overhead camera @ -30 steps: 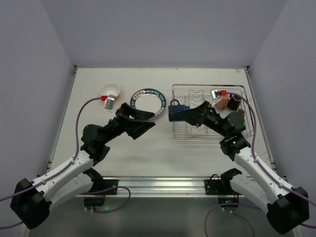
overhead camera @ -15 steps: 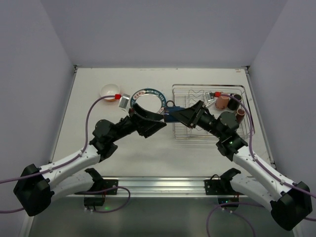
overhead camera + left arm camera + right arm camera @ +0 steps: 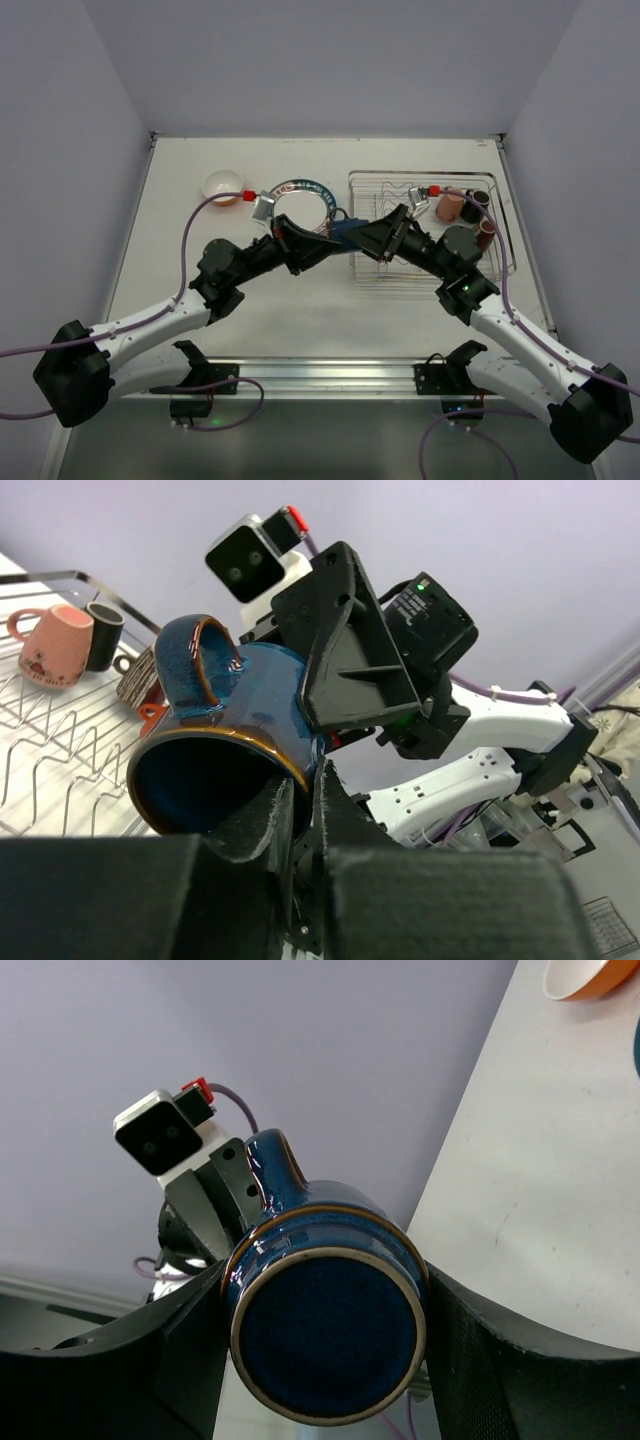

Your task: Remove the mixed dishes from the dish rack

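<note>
My left gripper is to let go of the dark blue mug, leaving it on the bare table (image 3: pixel 212 256) in front of the orange bowl.
A dark blue mug (image 3: pixel 345 232) hangs in the air between both arms, just left of the dish rack (image 3: pixel 497 262). My right gripper (image 3: pixel 368 236) is shut on its body, a finger (image 3: pixel 480 1360) on each side of the mug (image 3: pixel 325 1330). My left gripper (image 3: pixel 315 775) is shut on the mug's rim (image 3: pixel 290 770), with one finger inside the mug and one outside. A pink mug (image 3: pixel 451 206), a black mug (image 3: pixel 480 200) and a brown mug (image 3: pixel 487 229) remain in the rack's far right end.
A dark-rimmed white plate (image 3: pixel 300 188) lies on the table behind my left gripper. An orange bowl with a white inside (image 3: pixel 222 186) sits further left. The table's raised edges run along both sides.
My left arm swung right to meet the mug and its jaws closed on the rim. My right arm carried the mug leftward, out past the rack's left edge.
</note>
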`<state>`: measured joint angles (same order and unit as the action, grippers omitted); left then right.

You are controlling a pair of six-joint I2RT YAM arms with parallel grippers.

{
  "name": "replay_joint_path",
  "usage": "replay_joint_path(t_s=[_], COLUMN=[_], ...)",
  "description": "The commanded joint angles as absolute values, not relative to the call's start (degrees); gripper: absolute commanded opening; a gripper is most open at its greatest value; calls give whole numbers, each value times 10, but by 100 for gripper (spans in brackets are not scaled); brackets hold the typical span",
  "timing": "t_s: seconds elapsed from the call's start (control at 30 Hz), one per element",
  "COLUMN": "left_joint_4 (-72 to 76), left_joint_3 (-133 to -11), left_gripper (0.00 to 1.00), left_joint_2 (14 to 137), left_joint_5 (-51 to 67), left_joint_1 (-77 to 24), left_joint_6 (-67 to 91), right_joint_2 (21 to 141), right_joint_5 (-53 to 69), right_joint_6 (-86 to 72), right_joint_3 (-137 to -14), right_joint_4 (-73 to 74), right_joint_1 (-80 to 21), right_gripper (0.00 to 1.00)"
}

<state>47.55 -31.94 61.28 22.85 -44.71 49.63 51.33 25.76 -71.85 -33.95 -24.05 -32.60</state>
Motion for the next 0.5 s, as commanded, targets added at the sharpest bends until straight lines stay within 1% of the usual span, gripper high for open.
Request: replay_joint_path(t_s=[0.0,0.07,0.2,0.23,0.3,0.33,0.37,0.4,0.43,0.47], left_joint_4=[507,507,506,505,500,473,448,392,359,326], left_joint_3=[-340,-338,-326,-323,-313,-315,-318,-323,-334,-342], left_gripper=[4,0,0,0,0,0,0,0,0,0], left_joint_2=[611,609,594,588,564,556,537,527,512,503], left_joint_5=[248,248,229,226,202,191,175,138,118,72], left_joint_1=[-457,-457,-458,-458,-459,-459,-459,-459,-459,-459], left_joint_6=[456,447,434,431,422,413,407,401,390,386], right_joint_2=[512,510,511,514,518,519,519,519,517,513], right_joint_5=[277,275,271,274,272,266,265,265,253,242], right_joint_6=[-745,-747,-744,-744,-744,-743,-737,-723,-716,-704], right_joint_3=[-362,-361,-361,-359,-349,-348,-347,-351,-353,-359], right_joint_4=[-311,-314,-316,-320,-327,-323,-315,-303,-270,-253], right_joint_1=[-336,-348,-368,-369,-369,-369,-369,-368,-368,-368], right_gripper=[0,0,0,3,30,53,98,99,99,99])
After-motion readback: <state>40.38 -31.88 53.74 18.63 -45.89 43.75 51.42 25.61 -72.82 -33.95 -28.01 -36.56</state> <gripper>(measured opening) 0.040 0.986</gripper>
